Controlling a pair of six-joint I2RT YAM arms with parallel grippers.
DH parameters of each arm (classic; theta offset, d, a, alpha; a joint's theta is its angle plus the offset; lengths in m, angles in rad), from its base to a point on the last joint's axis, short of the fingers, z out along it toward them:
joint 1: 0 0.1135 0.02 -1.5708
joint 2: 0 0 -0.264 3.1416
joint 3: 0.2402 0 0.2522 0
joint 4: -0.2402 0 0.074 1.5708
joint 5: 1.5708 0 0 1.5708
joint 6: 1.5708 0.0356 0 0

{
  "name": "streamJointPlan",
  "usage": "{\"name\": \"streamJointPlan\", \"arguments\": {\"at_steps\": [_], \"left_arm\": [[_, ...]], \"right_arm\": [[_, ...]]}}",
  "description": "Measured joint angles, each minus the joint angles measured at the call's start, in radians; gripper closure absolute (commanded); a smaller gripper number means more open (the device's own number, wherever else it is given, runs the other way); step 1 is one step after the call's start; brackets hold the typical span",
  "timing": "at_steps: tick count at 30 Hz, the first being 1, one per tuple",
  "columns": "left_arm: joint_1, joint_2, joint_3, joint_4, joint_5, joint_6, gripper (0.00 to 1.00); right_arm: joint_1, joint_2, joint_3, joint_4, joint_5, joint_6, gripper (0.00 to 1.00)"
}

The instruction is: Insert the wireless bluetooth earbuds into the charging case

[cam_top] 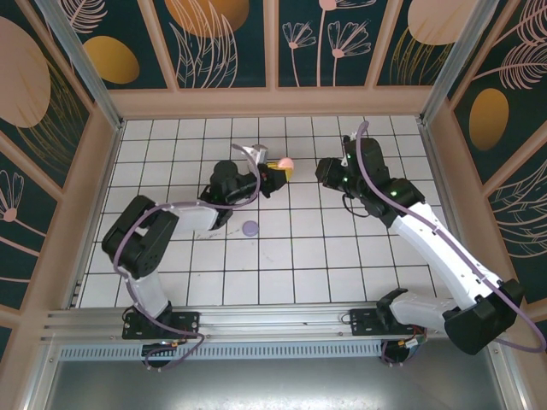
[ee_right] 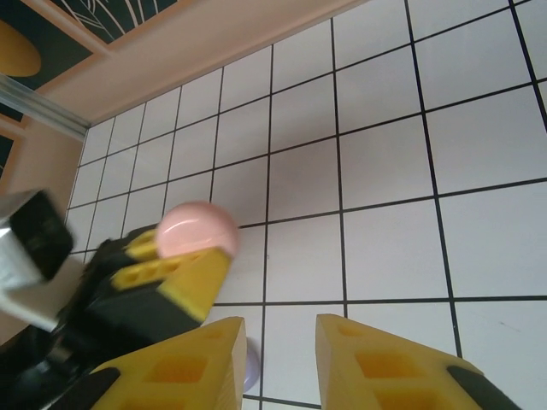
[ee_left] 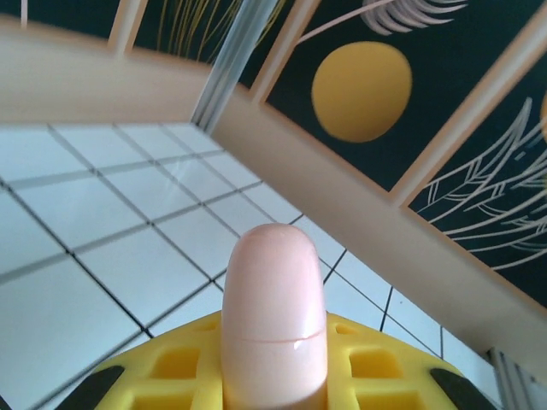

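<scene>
The robot's left gripper will release the pink charging case on the white tiles (cam_top: 291, 184) between the robot's two grippers, beyond the lilac case.
My left gripper (cam_top: 285, 168) is shut on a pink charging case (cam_top: 287, 161), held above the tiled floor at the middle back. In the left wrist view the pink case (ee_left: 275, 316) stands upright between the yellow fingers (ee_left: 171, 367), lid down, a thin seam across it. My right gripper (cam_top: 325, 171) hovers just right of it. Its yellow jaws (ee_right: 282, 359) stand apart with nothing between them. Up and to their left, the right wrist view has the pink case (ee_right: 197, 231) in the left gripper's fingers (ee_right: 184, 278). The earbuds are out of view.
A round lilac case (cam_top: 249, 228) lies flat on the white tiles (cam_top: 342, 256) in front of the left arm; its edge (ee_right: 250, 371) peeks from behind my right gripper's left finger. Wooden walls (cam_top: 273, 102) ring the floor.
</scene>
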Motion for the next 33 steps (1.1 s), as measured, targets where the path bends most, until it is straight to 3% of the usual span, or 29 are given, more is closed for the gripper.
{"name": "streamJointPlan", "arguments": {"at_steps": [9, 15, 23, 33], "left_arm": [[0.000, 0.200, 0.167, -0.216, -0.042, -0.247, 0.95], [0.000, 0.283, 0.318, -0.411, -0.084, -0.296, 0.87], [0.003, 0.349, 0.386, -0.577, -0.112, -0.332, 0.72], [0.006, 0.364, 0.402, -0.621, -0.120, -0.357, 0.55]], "right_arm": [[0.000, 0.000, -0.020, 0.041, -0.007, 0.000, 0.68], [-0.001, 0.001, -0.020, 0.053, -0.008, 0.000, 0.66], [-0.001, 0.001, -0.020, 0.053, -0.007, 0.001, 0.59], [-0.001, 0.001, -0.020, 0.053, -0.008, 0.003, 0.47]]}}
